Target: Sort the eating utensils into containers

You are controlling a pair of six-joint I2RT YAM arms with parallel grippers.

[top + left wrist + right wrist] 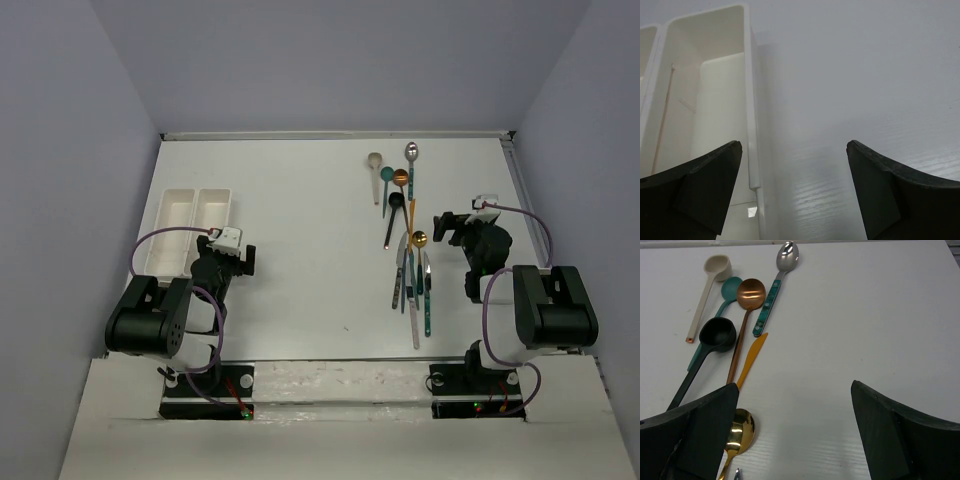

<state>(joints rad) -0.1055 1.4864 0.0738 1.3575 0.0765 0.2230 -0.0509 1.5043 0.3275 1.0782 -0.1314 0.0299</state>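
Observation:
I will next move my right gripper to the silver spoon beside the copper spoon and close it on the middle of its teal handle [411,186] [766,312].
The eating utensils [410,240] lie in a loose row on the white table, right of centre. In the right wrist view I see a beige spoon [715,266], a teal spoon [731,287], a copper spoon [751,292], a silver spoon with a teal handle [787,255], a black spoon [717,334], a yellow knife [753,356] and a gold spoon [740,427]. My right gripper [795,384] hangs open just right of the gold spoon, holding nothing. The containers [196,192], two joined white trays, sit at the left. My left gripper [794,142] is open and empty beside the right tray's wall [751,115].
More utensils, among them a teal-handled one and grey ones, lie bunched at the near end of the row [415,295]. The table's back edge [340,135] meets pale walls on three sides. Both arm bases stand on the near edge.

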